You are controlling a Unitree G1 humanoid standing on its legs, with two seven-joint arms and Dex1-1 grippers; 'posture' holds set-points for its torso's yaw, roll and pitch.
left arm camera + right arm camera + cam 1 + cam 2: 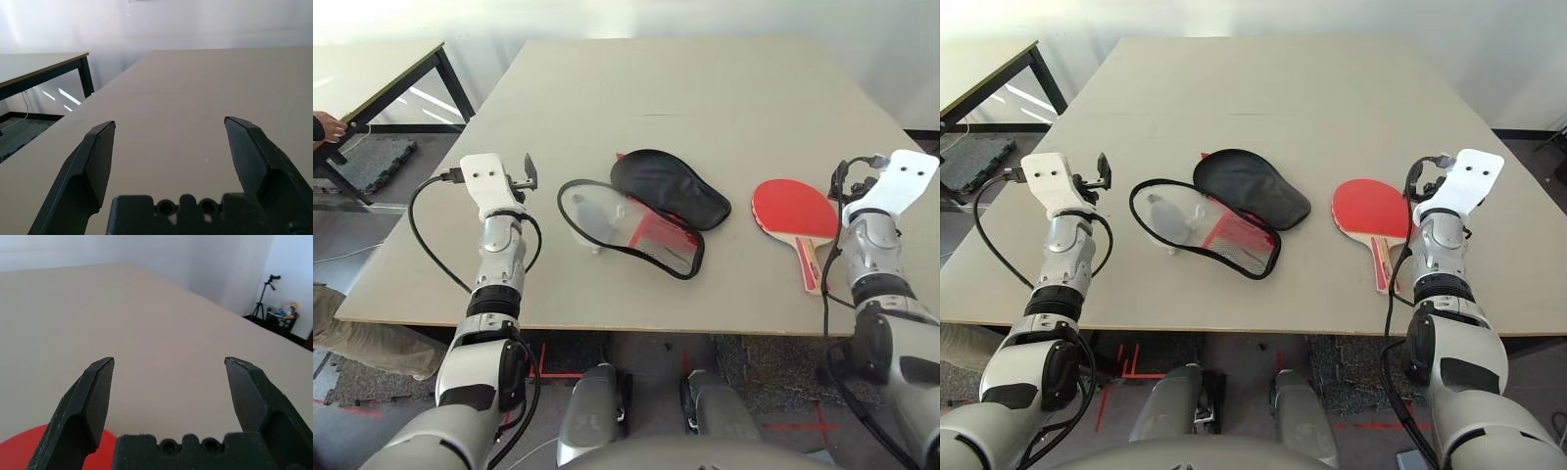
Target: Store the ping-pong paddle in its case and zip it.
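The robot's right gripper needs to next move to the handle (807, 258) of the ping-pong paddle and close there, just under the paddle's red side.
The ping-pong paddle (791, 209) lies flat at the table's right, red face up, with its pale handle (810, 262) pointing toward the near edge. The case (671, 188) lies unzipped in the middle. Its black half is folded back, and its red half with the mesh pocket (651, 238) is spread toward the near edge. A small grey shape (590, 216) shows at the case's left end. My left gripper (168, 142) is open above the table left of the case, holding nothing. My right gripper (168, 377) is open just right of the paddle's red face (19, 450), holding nothing.
A second table (382, 83) stands at the far left, with a person's hand (328, 125) on its edge. A person's leg (352, 338) shows by the near left corner. Across the room, a tripod (268, 289) stands on the floor.
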